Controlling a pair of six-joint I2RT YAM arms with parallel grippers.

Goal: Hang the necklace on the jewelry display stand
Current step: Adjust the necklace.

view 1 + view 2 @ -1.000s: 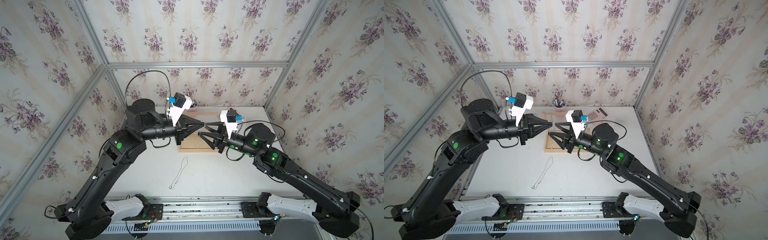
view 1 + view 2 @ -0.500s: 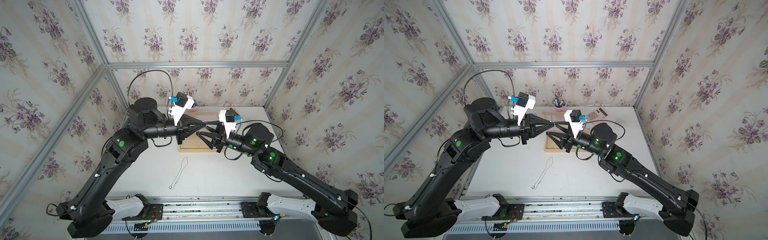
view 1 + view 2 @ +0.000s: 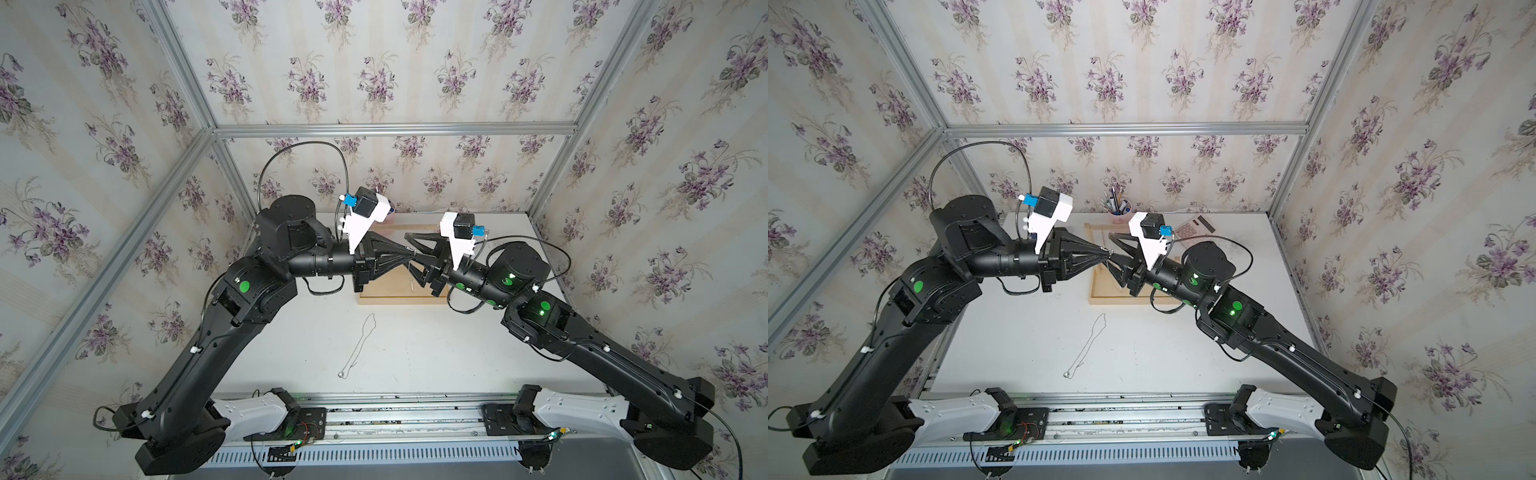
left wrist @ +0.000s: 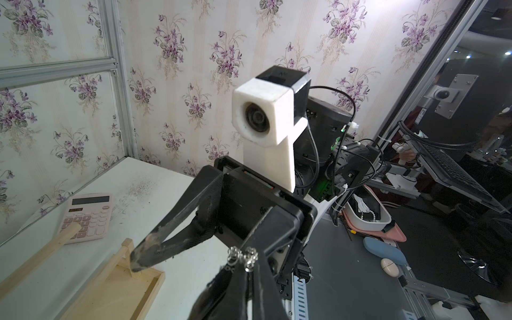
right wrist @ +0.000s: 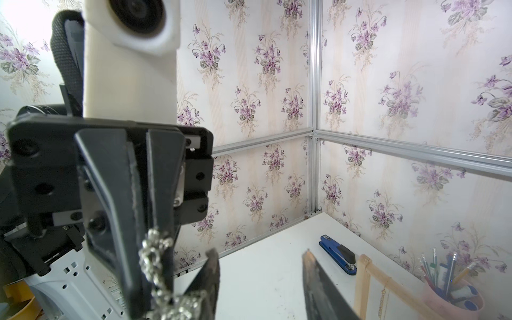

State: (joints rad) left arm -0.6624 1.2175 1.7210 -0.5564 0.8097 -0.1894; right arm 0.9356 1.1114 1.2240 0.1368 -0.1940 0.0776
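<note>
I see the necklace bunched at the tip of my left gripper, so next I pinch the chain (image 4: pixel 244 257) with my right gripper before my left gripper opens for a fresh hold.
My left gripper (image 3: pixel 410 252) (image 4: pixel 245 266) is shut on a bunch of silver chain, the necklace (image 4: pixel 243 256) (image 5: pixel 155 263), which dangles from its tip. My right gripper (image 3: pixel 410 255) (image 5: pixel 261 266) faces it tip to tip, held open. In both top views its fingers straddle the left gripper's tip. In the right wrist view the chain hangs beside one finger (image 5: pixel 210 266), not between the two. Both meet above the jewelry display stand, a light wooden tray (image 3: pixel 399 297) (image 3: pixel 1121 300) (image 4: pixel 119 285) with a thin crossbar (image 3: pixel 1100 226) (image 4: pixel 38 257).
A second thin necklace (image 3: pixel 360 345) (image 3: pixel 1090 347) lies stretched on the white table in front of the stand. A gold chain (image 5: pixel 383 299) hangs on the stand. A pink calculator (image 3: pixel 1187 228) (image 4: pixel 88 219), a pen cup (image 3: pixel 1120 205) and a blue stapler (image 5: pixel 338 256) sit at the back.
The right gripper's jaws have narrowed and it has moved closer, so its front finger is now at the left gripper's tip. The left gripper still pinches the chain.
</note>
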